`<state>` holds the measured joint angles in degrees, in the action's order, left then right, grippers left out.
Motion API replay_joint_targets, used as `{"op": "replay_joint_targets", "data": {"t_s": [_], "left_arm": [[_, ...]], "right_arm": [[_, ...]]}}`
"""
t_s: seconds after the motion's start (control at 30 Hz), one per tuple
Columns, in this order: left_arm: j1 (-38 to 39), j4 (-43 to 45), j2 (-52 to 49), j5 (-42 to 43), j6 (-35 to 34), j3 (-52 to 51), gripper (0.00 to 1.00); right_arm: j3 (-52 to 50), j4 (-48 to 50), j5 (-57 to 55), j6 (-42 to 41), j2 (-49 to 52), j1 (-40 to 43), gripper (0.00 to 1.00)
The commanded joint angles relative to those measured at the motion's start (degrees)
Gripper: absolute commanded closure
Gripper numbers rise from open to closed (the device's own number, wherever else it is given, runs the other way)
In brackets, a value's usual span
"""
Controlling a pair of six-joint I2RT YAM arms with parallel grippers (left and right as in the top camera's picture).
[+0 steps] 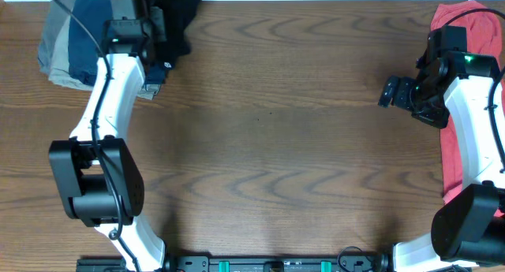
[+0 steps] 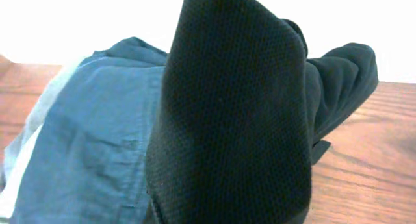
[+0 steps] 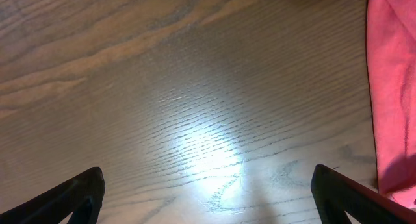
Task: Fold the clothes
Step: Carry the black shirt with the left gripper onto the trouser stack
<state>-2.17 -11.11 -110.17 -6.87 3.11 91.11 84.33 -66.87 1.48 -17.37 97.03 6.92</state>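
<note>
Next, my left gripper lets go of the black garment on top of the navy-blue garment (image 1: 124,27) in the far corner.
The clothes (image 1: 180,18), a black soft garment, hang from my left gripper over the pile at the table's far left corner. My left gripper (image 1: 150,21) reaches into them. In the left wrist view a wide fold of the black clothes (image 2: 240,120) rises from the bottom edge and hides the jaws, which are shut on it. My right gripper (image 1: 390,92) hovers over bare wood at the right and stands wide open. Its two dark fingertips (image 3: 71,198) sit at the lower corners of the right wrist view with nothing between them.
A navy-blue garment (image 1: 85,31) on a grey one (image 1: 54,47) lies at the far left corner, against the black fabric; the navy one (image 2: 97,133) fills the left wrist view's left. A red-pink shirt (image 1: 451,158) runs along the right edge, close to the right finger (image 3: 393,87).
</note>
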Motion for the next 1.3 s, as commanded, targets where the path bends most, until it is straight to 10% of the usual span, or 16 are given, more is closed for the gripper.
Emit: {"op": "replay_joint_targets", "data": {"t_s": [0.0, 1.03, 1.17, 1.27], "left_arm": [[-1.7, 1.6, -0.2, -1.8, -3.9, 2.5, 0.94], [-15.7, 10.0, -9.4, -1.8, -4.3, 2.5, 0.83], [-16.1, 11.8, -8.7, -1.8, -4.3, 2.5, 0.13], [-15.8, 12.1, -6.8, -1.7, -4.3, 2.5, 0.02]], "right_arm": [[0.2, -0.2, -0.4, 0.5, -0.3, 0.2, 0.01], [0.2, -0.2, -0.4, 0.5, -0.3, 0.2, 0.01], [0.2, -0.2, -0.4, 0.5, -0.3, 0.2, 0.01], [0.2, -0.2, -0.4, 0.5, -0.3, 0.2, 0.01]]}}
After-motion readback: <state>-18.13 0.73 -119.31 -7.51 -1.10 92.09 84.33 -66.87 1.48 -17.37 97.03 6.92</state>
